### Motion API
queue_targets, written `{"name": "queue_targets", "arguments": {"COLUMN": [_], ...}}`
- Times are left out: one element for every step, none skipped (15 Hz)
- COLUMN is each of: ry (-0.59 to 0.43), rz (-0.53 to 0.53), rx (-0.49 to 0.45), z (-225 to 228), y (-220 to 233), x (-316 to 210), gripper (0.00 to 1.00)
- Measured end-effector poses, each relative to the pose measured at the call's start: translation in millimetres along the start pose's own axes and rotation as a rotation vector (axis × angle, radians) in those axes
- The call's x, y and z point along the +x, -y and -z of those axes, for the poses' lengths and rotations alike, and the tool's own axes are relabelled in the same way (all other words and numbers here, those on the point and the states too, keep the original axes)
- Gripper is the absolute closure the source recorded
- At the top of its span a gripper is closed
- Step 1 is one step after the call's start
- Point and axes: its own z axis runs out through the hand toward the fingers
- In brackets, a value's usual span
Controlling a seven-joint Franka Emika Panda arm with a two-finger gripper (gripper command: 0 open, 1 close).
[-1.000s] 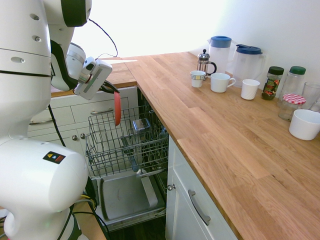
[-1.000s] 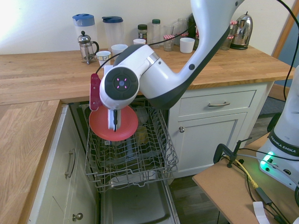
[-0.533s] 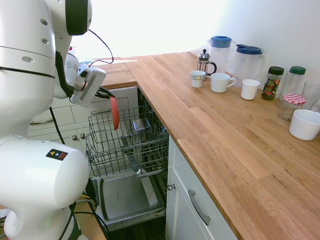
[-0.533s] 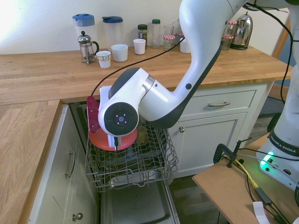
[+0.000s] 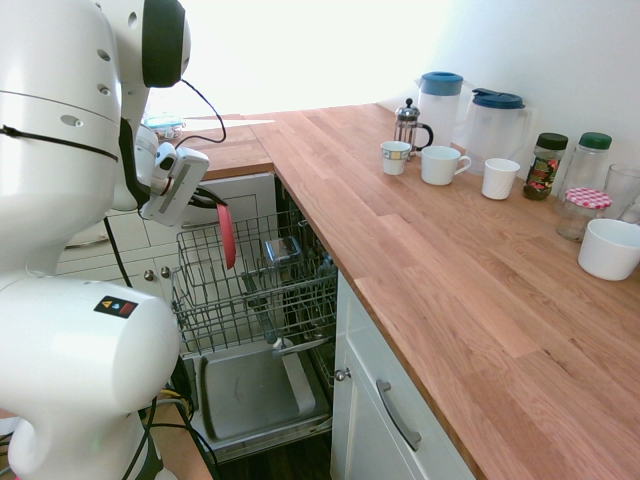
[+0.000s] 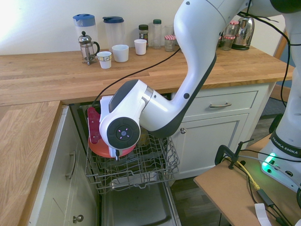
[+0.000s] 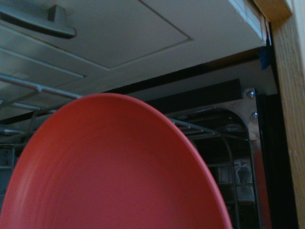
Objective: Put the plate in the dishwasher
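Next, I put the coral-red plate down among the wires in the near part of the grey rack (image 6: 125, 165) with my gripper.
The coral-red plate (image 5: 228, 238) hangs upright on its edge, pinched at its top rim by my gripper (image 5: 216, 202), which is shut on it. Its lower edge is still just above the wires at the left part of the dishwasher's pulled-out grey wire rack (image 5: 262, 290). From the other side, the plate (image 6: 100, 149) peeks out below my wrist, still above the rack (image 6: 141, 165); the fingers are hidden there. The plate (image 7: 114, 176) fills the lower wrist view, with rack wires and the dark dishwasher interior behind. The grey inner door panel (image 5: 250, 388) lies open below the rack.
A few other things already stand in the rack. White drawers (image 5: 190, 225) flank the machine. The wooden counter (image 5: 430, 250) carries two jugs, a French press (image 5: 408, 124), mugs, jars and a white bowl (image 5: 608, 248).
My gripper has carried the plate down and towards the rack's near-left side; the plate's lower edge is not yet among the rack wires. The grip has stayed shut.
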Motion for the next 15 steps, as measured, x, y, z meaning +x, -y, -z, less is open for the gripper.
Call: {"name": "queue_targets", "arguments": {"ry": [0.0, 0.0, 0.0, 0.001, 0.001, 0.0, -0.001, 0.0, 0.002, 0.007, 0.012, 0.018, 0.025, 0.032, 0.039], "rz": [-0.002, -0.006, -0.007, -0.008, -0.008, -0.007, -0.004, -0.001, 0.002, 0.007, 0.011, 0.014, 0.014, 0.015, 0.017], "rx": [0.003, 0.005, 0.008, 0.011, 0.015, 0.019, 0.023, 0.028, 0.033, 0.042, 0.052, 0.063, 0.07, 0.078, 0.086], "z": [-2, -3, -3, -3, -1, 0, 1, 0, -2, -5, -9, -12, -16, -21, -25], "y": [4, 7, 10, 14, 17, 21, 24, 28, 31, 33, 35, 37, 38, 39, 41], "x": [0, 0, -1, -4, -5, -7, -9, -10, -13, -16, -19, -21, -23, -25, -27], "gripper": [1.0, 1.0, 1.0, 1.0, 1.0, 1.0, 1.0, 1.0, 1.0, 1.0, 1.0, 1.0, 1.0, 1.0, 1.0]}}
